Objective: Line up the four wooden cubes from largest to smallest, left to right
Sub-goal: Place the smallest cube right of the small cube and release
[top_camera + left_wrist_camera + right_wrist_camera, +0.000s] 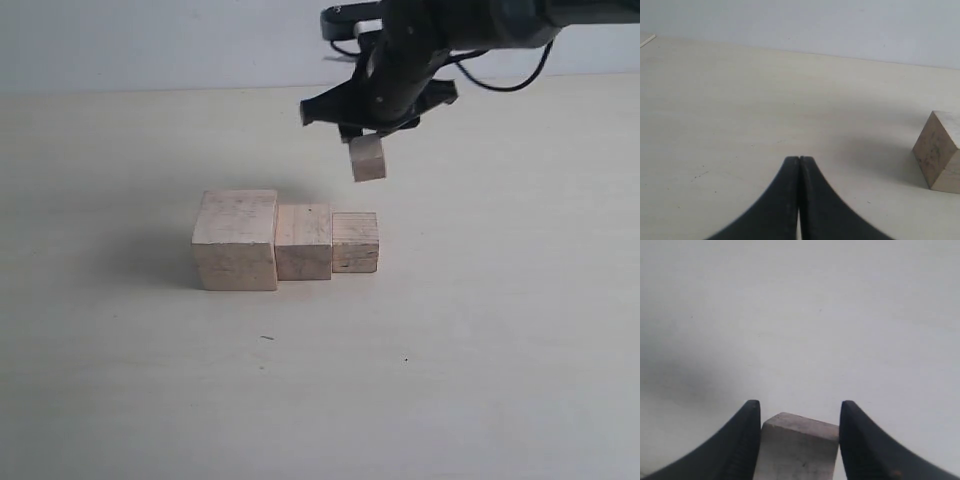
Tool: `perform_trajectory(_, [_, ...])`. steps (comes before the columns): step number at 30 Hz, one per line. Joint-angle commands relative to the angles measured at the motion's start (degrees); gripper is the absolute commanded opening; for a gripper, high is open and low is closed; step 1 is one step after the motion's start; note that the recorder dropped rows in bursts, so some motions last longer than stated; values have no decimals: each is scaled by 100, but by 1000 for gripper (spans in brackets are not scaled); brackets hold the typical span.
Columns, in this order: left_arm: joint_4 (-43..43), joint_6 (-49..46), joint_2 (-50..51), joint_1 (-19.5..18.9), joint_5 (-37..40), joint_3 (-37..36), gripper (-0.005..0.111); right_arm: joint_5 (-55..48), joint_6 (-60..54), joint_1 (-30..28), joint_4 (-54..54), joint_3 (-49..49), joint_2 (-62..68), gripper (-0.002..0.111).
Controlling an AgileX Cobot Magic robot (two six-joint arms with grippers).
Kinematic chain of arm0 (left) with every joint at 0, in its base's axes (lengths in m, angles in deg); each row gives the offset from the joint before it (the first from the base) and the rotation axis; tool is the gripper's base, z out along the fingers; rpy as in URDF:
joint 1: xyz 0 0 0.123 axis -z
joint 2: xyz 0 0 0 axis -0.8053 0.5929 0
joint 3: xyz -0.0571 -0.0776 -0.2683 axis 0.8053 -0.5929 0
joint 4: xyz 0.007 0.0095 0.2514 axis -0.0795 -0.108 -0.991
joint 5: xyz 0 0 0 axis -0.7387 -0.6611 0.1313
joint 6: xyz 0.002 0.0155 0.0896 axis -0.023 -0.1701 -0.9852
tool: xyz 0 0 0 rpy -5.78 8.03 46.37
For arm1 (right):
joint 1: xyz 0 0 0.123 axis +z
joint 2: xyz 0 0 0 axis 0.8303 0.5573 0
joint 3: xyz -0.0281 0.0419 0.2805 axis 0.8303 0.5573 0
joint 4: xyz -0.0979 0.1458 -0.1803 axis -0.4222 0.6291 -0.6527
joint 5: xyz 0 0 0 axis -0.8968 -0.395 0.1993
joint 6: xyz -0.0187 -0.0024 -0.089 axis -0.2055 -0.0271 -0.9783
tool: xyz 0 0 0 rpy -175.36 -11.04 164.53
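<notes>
Next, my right gripper lets go of the smallest cube on the table (pixel 405 251), close beside the small end of the cube row.
Three pale wooden cubes stand in a touching row on the table: the largest cube (pixel 236 240) at the left, the second cube (pixel 303 241) in the middle, the third cube (pixel 355 242) at the right. The smallest cube (pixel 367 158) hangs tilted in the air above and behind the row's right end, with my right gripper (pixel 366 150) shut on it; in the right wrist view this smallest cube (pixel 797 450) sits between the two black fingers (pixel 742 440). My left gripper (pixel 799 160) is shut and empty, well above the table, with the largest cube (pixel 940 152) off to its side.
The pale table (pixel 480 330) spreads around the row. A light wall (pixel 150 40) rises behind its far edge. The dark right arm (pixel 470 25) reaches in from the upper right.
</notes>
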Motion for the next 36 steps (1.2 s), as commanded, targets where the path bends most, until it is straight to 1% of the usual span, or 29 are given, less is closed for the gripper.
perform_trajectory(1, [-11, -3, -27, 39, -62, -15, 0, -496, -458, -444, 41, -55, -552, 0])
perform_trajectory(6, [-11, -3, -27, 39, -62, -15, 0, -1173, -2053, -880, 1007, -55, -1016, 0])
perform_trajectory(10, [-11, -3, -27, 39, -62, -15, 0, -1461, -3127, -1251, 1896, 78, -1235, 0])
perform_trajectory(12, [-11, -3, -27, 39, -62, -15, 0, -1562, -4000, -1436, 2420, 247, -1310, 0])
perform_trajectory(15, [-11, -3, -27, 39, -62, -15, 0, -1883, -6143, -1616, 3093, 568, -1323, 0])
perform_trajectory(17, [-11, -3, -27, 39, -62, -15, 0, -1910, -7261, -1697, 3430, 873, -1309, 0])
perform_trajectory(20, [-11, -3, -27, 39, -62, -15, 0, -1923, -8457, -1697, 3667, 1199, -1152, 0])
perform_trajectory(23, [-11, -3, -27, 39, -62, -15, 0, -2024, -9409, -1697, 3995, 1345, -928, 0])
perform_trajectory(25, [-11, -3, -27, 39, -62, -15, 0, -2066, -9756, -1684, 4063, 1370, -801, 0])
perform_trajectory(30, [-11, -3, -27, 39, -62, -15, 0, -2119, -10088, -1684, 4092, 1383, -564, 0])
perform_trajectory(33, [-11, -3, -27, 39, -62, -15, 0, -2258, -10878, -1684, 4200, 1383, -494, 0])
perform_trajectory(36, [-11, -3, -27, 39, -62, -15, 0, -2313, -11686, -1684, 4568, 1383, -433, 0])
